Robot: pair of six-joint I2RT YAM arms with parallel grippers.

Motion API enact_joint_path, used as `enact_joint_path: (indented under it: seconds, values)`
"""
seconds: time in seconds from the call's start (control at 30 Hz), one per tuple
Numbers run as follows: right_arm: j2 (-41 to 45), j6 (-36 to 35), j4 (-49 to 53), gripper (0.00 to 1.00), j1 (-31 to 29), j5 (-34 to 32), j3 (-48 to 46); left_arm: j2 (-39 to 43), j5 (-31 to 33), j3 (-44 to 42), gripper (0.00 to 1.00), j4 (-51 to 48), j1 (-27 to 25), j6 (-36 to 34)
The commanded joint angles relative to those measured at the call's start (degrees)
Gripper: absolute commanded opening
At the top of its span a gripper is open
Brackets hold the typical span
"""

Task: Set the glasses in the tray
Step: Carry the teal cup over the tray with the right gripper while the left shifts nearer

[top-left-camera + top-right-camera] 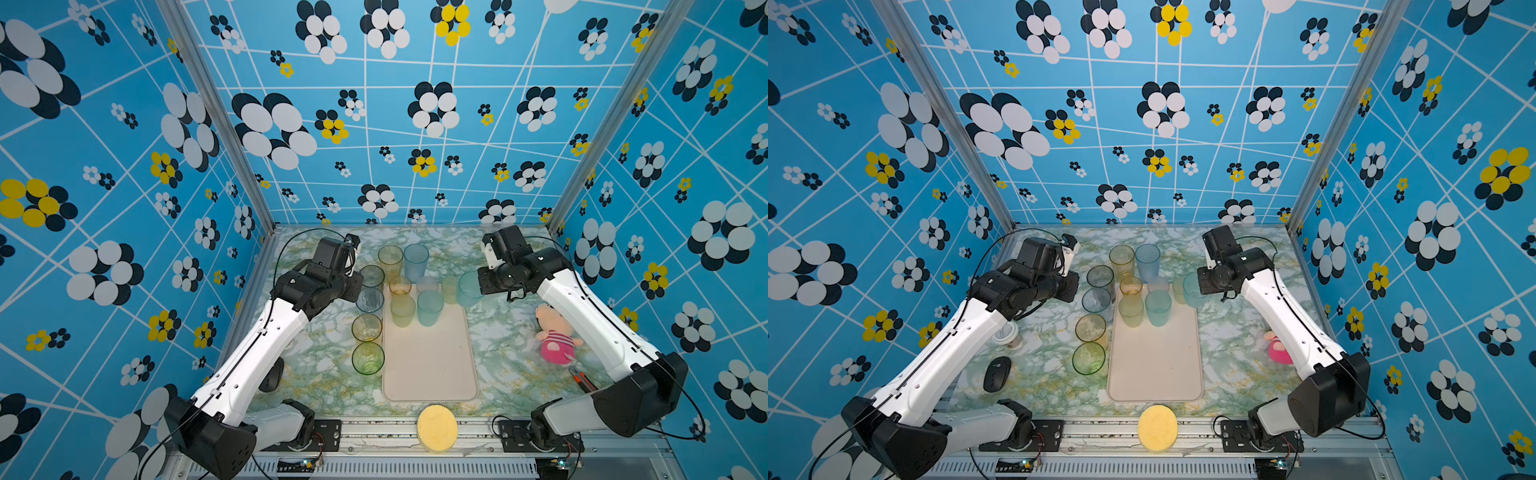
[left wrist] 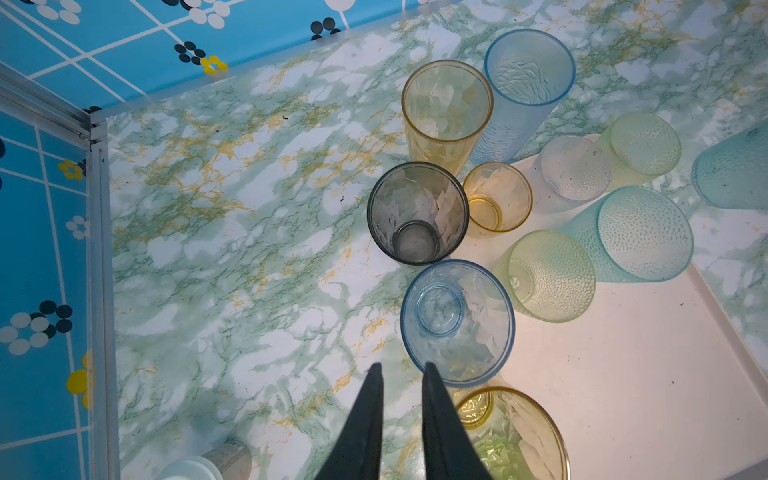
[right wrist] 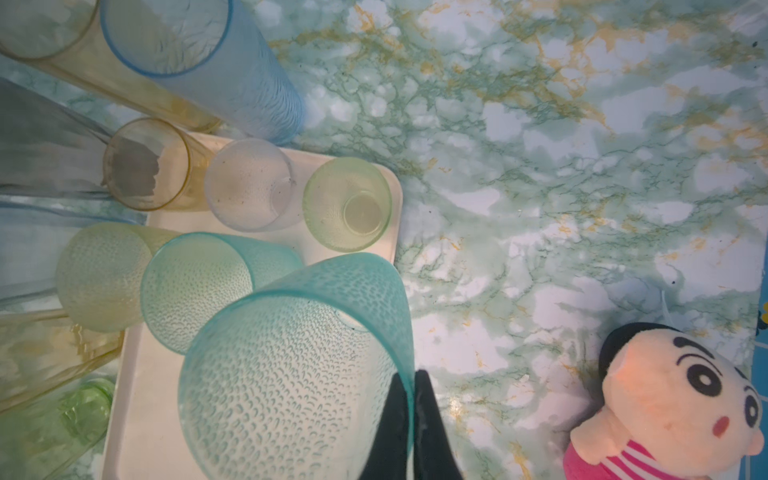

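My right gripper is to put down the teal glass. It will let go of it between the other teal glass and the tray's edge (image 1: 453, 320) (image 3: 343, 308) facing the toy.
The pale tray (image 1: 432, 365) lies mid-table and holds several glasses at its far end, among them a short amber one (image 1: 400, 286), a yellow one (image 1: 402, 309) and a teal one (image 1: 429, 307). My right gripper (image 3: 411, 374) is shut on the rim of another teal glass (image 3: 291, 374), one finger inside and one outside. That glass hangs tilted over the tray's far right edge (image 1: 468, 289). Left of the tray stand grey (image 1: 371, 276), blue (image 2: 457, 322), amber (image 1: 367, 328) and green (image 1: 368, 358) glasses. My left gripper (image 2: 401, 365) hovers beside the blue one, slightly open with nothing between its fingers.
A tall amber glass (image 1: 390, 257) and a tall blue glass (image 1: 416, 259) stand behind the tray. A yellow sponge disc (image 1: 437, 428) lies at the front edge and a pink plush toy (image 1: 555, 334) on the right. A black mouse (image 1: 997, 374) and a paper cup (image 1: 1007, 334) sit under the left arm.
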State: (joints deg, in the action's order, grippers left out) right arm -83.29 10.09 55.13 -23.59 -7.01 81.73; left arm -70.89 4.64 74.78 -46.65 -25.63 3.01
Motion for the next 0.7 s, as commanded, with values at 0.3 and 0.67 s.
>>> enact_joint_path:
  seconds: [0.3,0.67]
  values:
    - [-1.0,4.1,-5.8,0.03,-2.6,1.0,-8.0,2.9,0.5,0.7,0.21,-6.7,-3.0,1.7]
    - [-2.8,5.8,-10.5,0.03,-3.4,1.9,-10.4,2.2,0.7,0.7,0.21,-6.9,-4.2,1.9]
